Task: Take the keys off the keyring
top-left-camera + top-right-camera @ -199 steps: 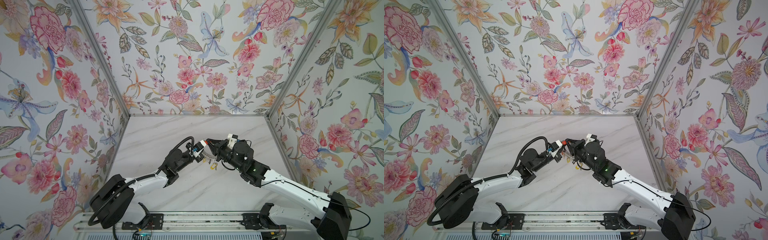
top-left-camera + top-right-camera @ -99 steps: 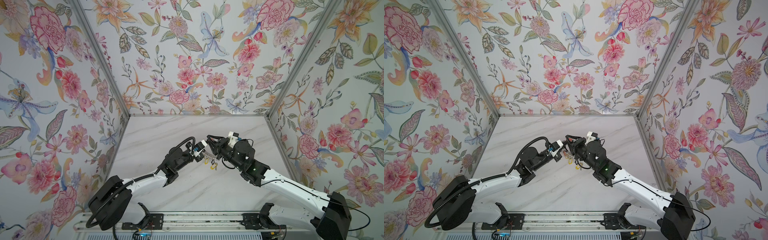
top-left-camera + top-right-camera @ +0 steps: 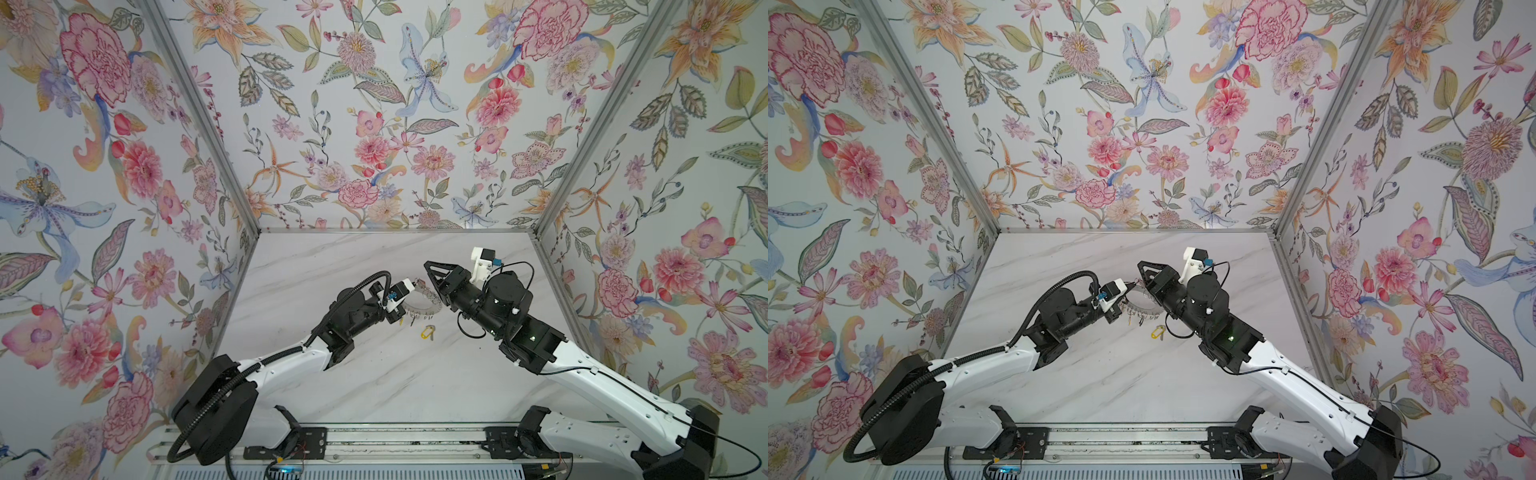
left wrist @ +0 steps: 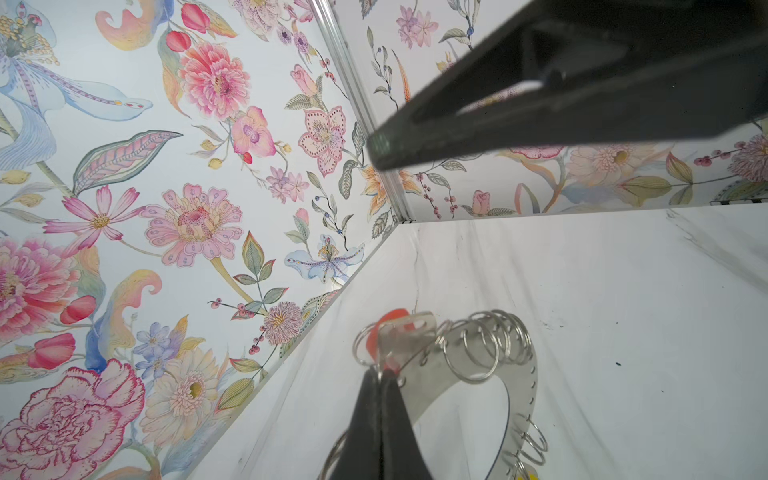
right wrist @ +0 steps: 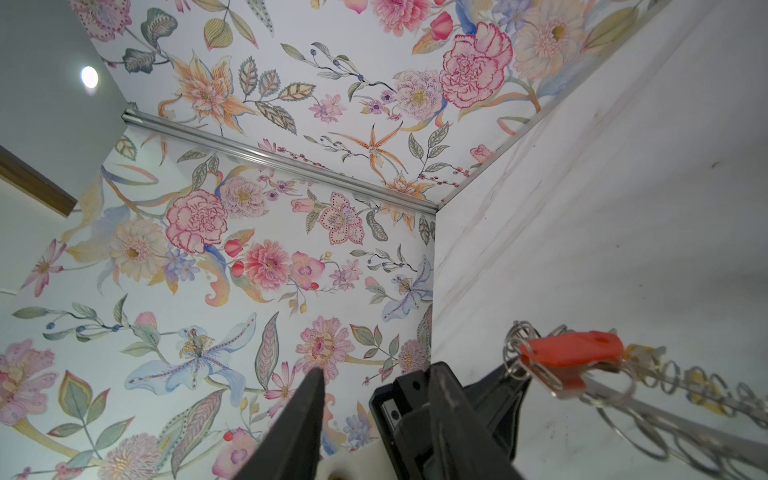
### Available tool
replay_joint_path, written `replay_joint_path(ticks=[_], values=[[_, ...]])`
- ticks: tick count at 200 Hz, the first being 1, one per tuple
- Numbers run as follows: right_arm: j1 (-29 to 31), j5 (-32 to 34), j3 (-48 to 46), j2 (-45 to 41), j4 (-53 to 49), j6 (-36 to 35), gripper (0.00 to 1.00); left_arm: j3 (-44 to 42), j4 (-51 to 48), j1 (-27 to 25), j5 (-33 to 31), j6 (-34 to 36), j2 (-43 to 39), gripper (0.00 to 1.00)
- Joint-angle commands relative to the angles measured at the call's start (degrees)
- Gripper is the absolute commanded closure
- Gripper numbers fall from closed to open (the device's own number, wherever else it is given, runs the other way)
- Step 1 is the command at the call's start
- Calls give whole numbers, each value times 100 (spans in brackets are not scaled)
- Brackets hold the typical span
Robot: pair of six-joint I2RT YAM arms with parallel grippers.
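The fingers of my right gripper point past the red-tagged key toward my left gripper, so next I back that right gripper away, turn it, and close it on the key's red tag (image 4: 390, 322).
The keyring (image 4: 524, 374) is a flat grey open ring fringed with wire loops, held above the table in both top views (image 3: 424, 306) (image 3: 1143, 309). My left gripper (image 4: 382, 374) is shut on its rim, right where a red-tagged key (image 4: 390, 318) hangs. That same key (image 5: 573, 353) shows in the right wrist view beside the edge-on keyring (image 5: 665, 411). My right gripper (image 5: 374, 386) stands open with nothing between its fingers, just above and to the right of the keyring (image 3: 430, 276). A yellow-tagged key (image 3: 427, 332) (image 3: 1157, 331) lies loose on the marble table under the ring.
Flowered walls close in the marble table (image 3: 374, 374) on the left, back and right. Both arm bases sit on a rail (image 3: 374, 444) along the front edge. The right gripper's black finger (image 4: 540, 104) hangs across the left wrist view above the keyring.
My right gripper has opened and drawn back a little from the keyring. The left gripper stays shut on the ring, and the yellow-tagged key lies where it was.
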Motion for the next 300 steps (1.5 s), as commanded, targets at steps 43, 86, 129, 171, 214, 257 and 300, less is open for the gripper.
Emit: replay_joint_path(ticks=[43,86,129,171,214,257,300], values=[[-74,-319,646,-229,-1558,-5649,51,467,-782,198,668,424,-498,100],[-413,-1094,895,-51,-2254,-7777,55,617,-1467,214,1041,785,-698,100],[-1464,-3210,1134,244,-2737,-8476,58,932,-2396,227,1193,1084,-931,100],[-1617,-4168,1178,683,-2964,-8827,56,1051,-2734,245,1184,1136,-1078,100],[-1658,-4380,1474,1178,-2963,-9000,57,1115,-2999,242,1245,1190,-1208,100],[-1659,-5169,1615,1473,-3002,-9002,61,1156,-3095,241,1091,1190,-1296,100],[-1564,-5365,1490,1472,-2977,-8923,58,1201,-3148,240,1067,1260,-1278,100]])
